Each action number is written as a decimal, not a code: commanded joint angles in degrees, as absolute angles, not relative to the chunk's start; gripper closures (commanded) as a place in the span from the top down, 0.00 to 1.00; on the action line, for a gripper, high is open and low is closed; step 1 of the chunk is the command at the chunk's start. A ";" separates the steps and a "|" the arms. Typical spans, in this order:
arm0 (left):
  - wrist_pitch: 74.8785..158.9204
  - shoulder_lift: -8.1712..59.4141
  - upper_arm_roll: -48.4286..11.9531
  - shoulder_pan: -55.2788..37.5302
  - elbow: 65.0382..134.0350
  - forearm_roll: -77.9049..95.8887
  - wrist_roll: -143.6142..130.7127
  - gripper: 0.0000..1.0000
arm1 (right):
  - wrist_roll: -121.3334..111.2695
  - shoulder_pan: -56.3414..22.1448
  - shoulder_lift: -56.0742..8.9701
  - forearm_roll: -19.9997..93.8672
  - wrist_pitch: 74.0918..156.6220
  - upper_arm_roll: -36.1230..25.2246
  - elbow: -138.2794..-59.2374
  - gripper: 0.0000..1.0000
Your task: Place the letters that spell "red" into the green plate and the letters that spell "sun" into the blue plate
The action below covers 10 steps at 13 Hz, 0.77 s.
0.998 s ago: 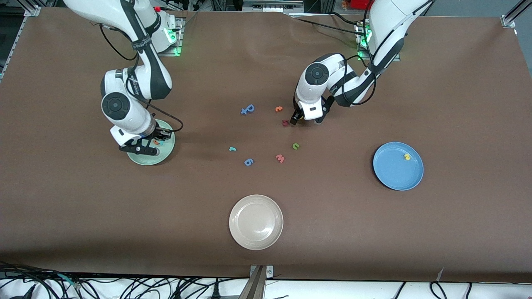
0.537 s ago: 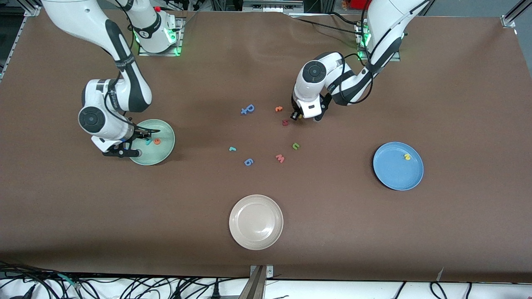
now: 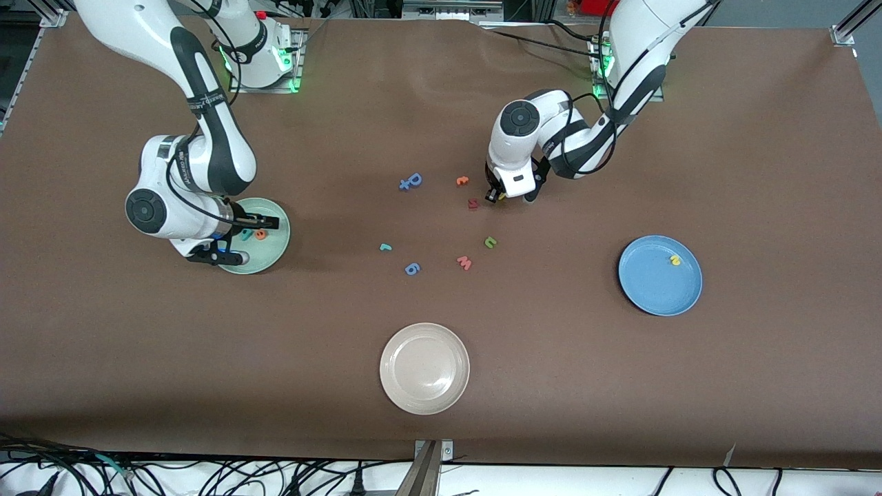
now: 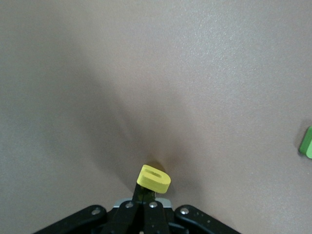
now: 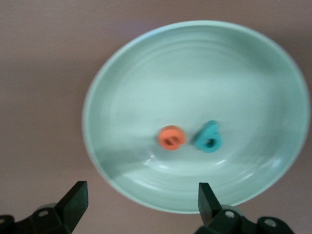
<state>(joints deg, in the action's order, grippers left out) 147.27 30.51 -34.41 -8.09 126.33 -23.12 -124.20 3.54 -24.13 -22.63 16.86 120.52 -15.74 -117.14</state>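
Observation:
The yellow blocky letter sits beyond the closed fingers of my left gripper, so next I open them wide, move over it and close around the letter's sides [image 4: 167, 185].
The green plate [image 3: 270, 249] [image 5: 146, 78] holds the orange "e" [image 3: 260, 234] [image 5: 171, 137] and the teal "d" [image 3: 246, 235] [image 5: 208, 138]. My right gripper [image 3: 239, 240] [image 5: 141, 202] hangs open and empty over the plate's rim. The small teal "r" [image 3: 386, 246] lies mid-table. My left gripper [image 3: 497, 196] [image 4: 146, 192] is shut on the small yellow blocky letter [image 4: 154, 178], low over the table beside a dark red letter [image 3: 473, 203]. The green arch letter [image 3: 490, 242] [image 4: 307, 142] lies nearer the camera. The blue plate [image 3: 648, 289] holds the yellow "s" [image 3: 675, 260].
An orange letter [image 3: 462, 180], a blue letter [image 3: 411, 181], a second blue one [image 3: 412, 269] and the pink "w" [image 3: 464, 262] lie scattered mid-table. A cream-white plate [image 3: 424, 368] sits nearest the camera.
My right gripper opened, left the teal "d" in the green plate and drew back toward the plate's edge. My left gripper shut on the yellow blocky letter.

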 commanded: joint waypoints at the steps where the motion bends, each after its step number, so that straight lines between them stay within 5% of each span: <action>1: 147.22 30.41 -34.37 -8.17 125.95 -25.40 -125.86 0.00 | 5.71 -26.36 -21.71 19.95 119.87 -12.50 -116.37 1.00; 3: 147.13 30.32 -34.45 -8.17 125.95 -25.40 -125.86 0.00 | 5.89 -27.15 -22.06 19.78 121.98 -8.37 -112.43 1.00; 10: 145.02 29.27 -34.98 -8.61 125.07 -25.31 -125.95 0.11 | 5.71 -40.52 -27.77 12.85 135.94 -7.91 -106.71 1.00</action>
